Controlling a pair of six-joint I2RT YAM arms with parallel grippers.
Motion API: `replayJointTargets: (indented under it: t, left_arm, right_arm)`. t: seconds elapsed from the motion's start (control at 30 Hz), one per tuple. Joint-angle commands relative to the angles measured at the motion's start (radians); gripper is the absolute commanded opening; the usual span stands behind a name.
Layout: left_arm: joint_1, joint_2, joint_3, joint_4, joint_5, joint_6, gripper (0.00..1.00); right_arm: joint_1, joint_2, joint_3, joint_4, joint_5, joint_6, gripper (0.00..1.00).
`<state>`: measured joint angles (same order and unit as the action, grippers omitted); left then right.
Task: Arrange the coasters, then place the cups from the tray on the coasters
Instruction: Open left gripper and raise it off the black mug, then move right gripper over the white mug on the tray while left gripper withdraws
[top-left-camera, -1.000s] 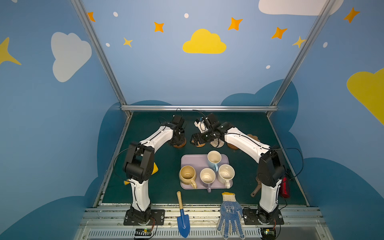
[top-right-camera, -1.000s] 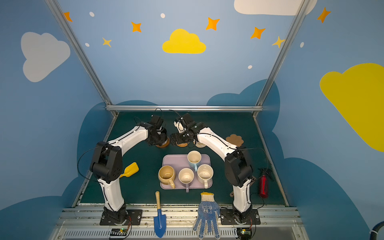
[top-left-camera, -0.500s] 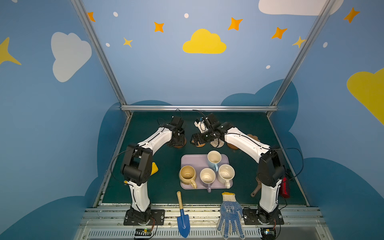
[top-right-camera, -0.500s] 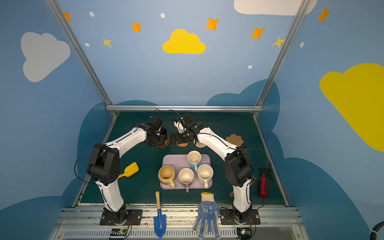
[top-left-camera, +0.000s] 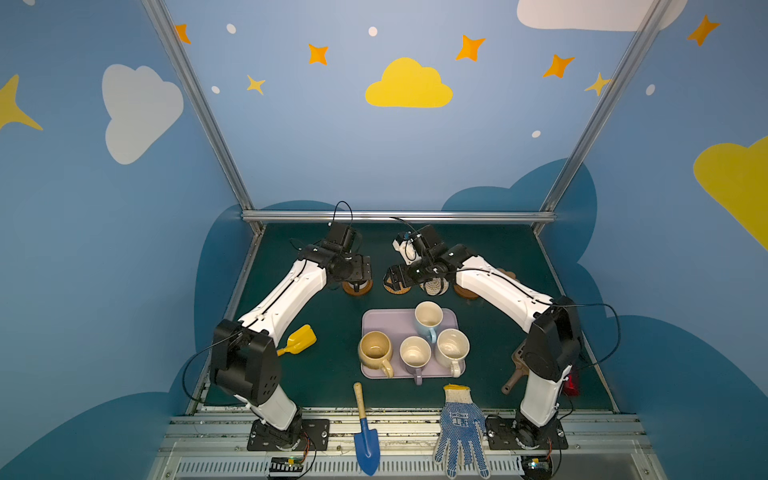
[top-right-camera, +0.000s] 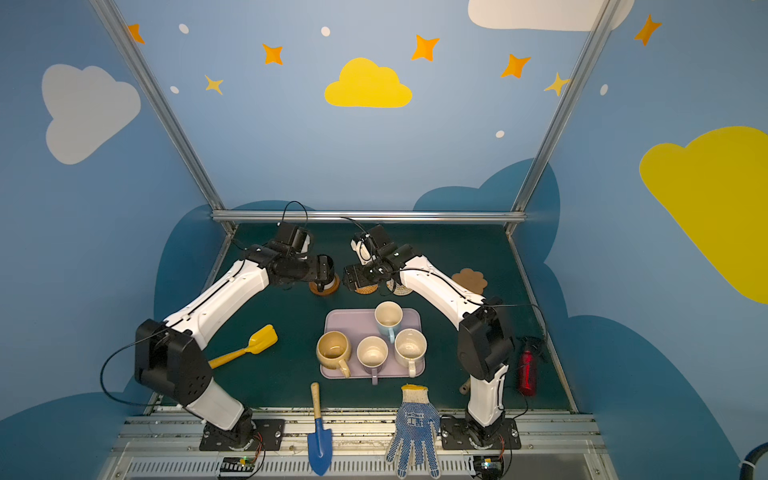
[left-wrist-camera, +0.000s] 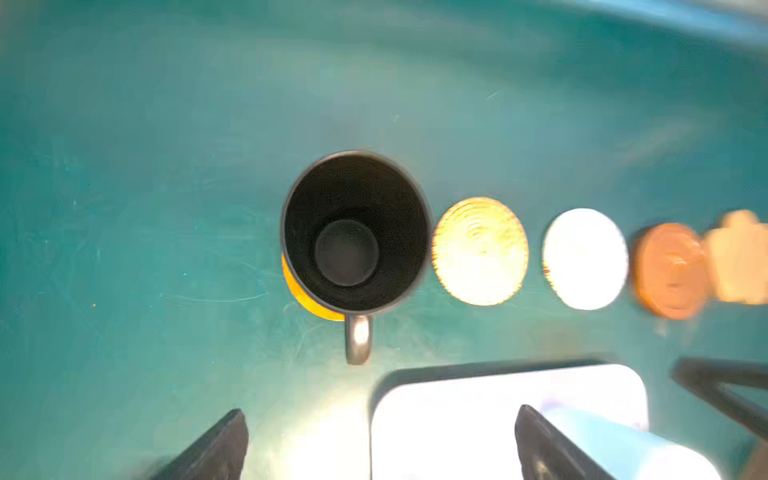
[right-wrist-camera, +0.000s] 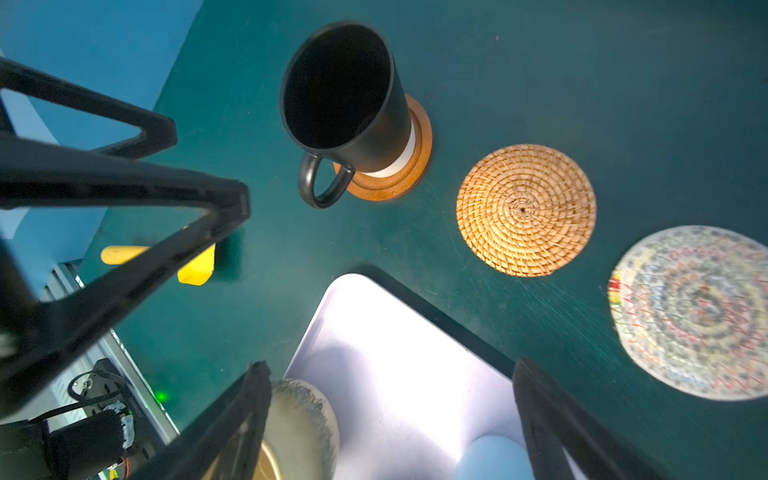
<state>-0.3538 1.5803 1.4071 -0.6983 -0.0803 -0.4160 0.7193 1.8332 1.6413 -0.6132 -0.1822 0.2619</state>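
Next, I move my right gripper to the light blue cup on the tray and grab the cup's handle (top-left-camera: 432, 335).
A black cup (right-wrist-camera: 345, 95) stands upright on a dark-brown coaster (right-wrist-camera: 411, 170), the leftmost of the row. My left gripper (left-wrist-camera: 380, 415) hovers open just above it (top-right-camera: 328, 272), holding nothing. Beside it lie the orange rattan coaster (right-wrist-camera: 525, 210), the pale woven one (right-wrist-camera: 694, 311), a second brown disc (left-wrist-camera: 669, 270) and the cloud-shaped one (top-right-camera: 469, 279). My right gripper (right-wrist-camera: 390, 365) hangs open and empty over the far edge of the tray (top-left-camera: 374, 324). On the tray stand the light blue (top-left-camera: 428, 318), tan-yellow (top-left-camera: 375, 351), lavender (top-left-camera: 414, 355) and speckled cream (top-left-camera: 452, 348) cups.
A yellow scoop (top-left-camera: 299, 340) lies left of the tray. A blue trowel (top-left-camera: 365, 440) and a dotted glove (top-left-camera: 459, 428) lie at the front edge. A red bottle (top-right-camera: 527, 372) and a brown tool (top-left-camera: 517, 365) sit by the right arm's base.
My left gripper has opened and let go of the black cup, which now stands on the brown coaster. The right arm has moved slightly to the right.
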Motion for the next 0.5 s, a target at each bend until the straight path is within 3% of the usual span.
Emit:
replayJointTargets:
  t: [0.0, 0.17, 0.47]
  left_arm:
    - [0.002, -0.080, -0.038, 0.039, 0.081, -0.010, 0.99]
    - [0.001, -0.164, -0.057, 0.059, 0.155, -0.060, 0.99]
    - [0.001, -0.271, -0.174, 0.206, 0.436, -0.167, 0.99]
  right_arm:
    - [0.011, -0.077, -0.020, -0.033, 0.033, 0.003, 0.92]
    - [0.017, -0.150, -0.069, -0.065, 0.055, 0.001, 0.92]
    - [0.028, -0.301, -0.188, -0.126, 0.097, 0.000, 0.90]
